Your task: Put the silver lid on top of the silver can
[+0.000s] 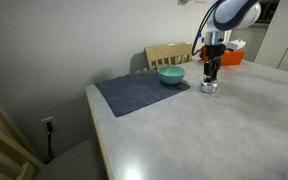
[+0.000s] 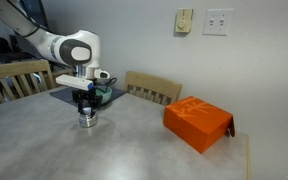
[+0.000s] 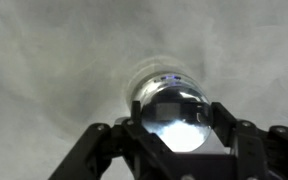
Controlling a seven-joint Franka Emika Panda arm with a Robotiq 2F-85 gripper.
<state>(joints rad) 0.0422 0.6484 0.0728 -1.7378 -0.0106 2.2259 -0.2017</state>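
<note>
Next, the gripper releases the silver lid on the round rim of the silver can (image 1: 211, 82) (image 3: 172, 108), near the teal bowl.
The silver can (image 1: 208, 88) stands on the grey table, beside the dark mat; it also shows in an exterior view (image 2: 86, 121). My gripper (image 1: 211, 74) (image 2: 85, 104) hangs straight down right over it. In the wrist view a shiny domed silver lid (image 3: 179, 118) sits between the two black jaws (image 3: 180, 128), which touch it on both sides. Part of the can's round rim (image 3: 156, 75) shows just beyond the lid. I cannot tell whether the lid rests on the can or hovers just above it.
A teal bowl (image 1: 171, 75) sits on a dark mat (image 1: 134, 95) close to the can. An orange box (image 2: 197, 123) lies on the table's far side. Wooden chairs (image 2: 154, 88) stand at the table's edge.
</note>
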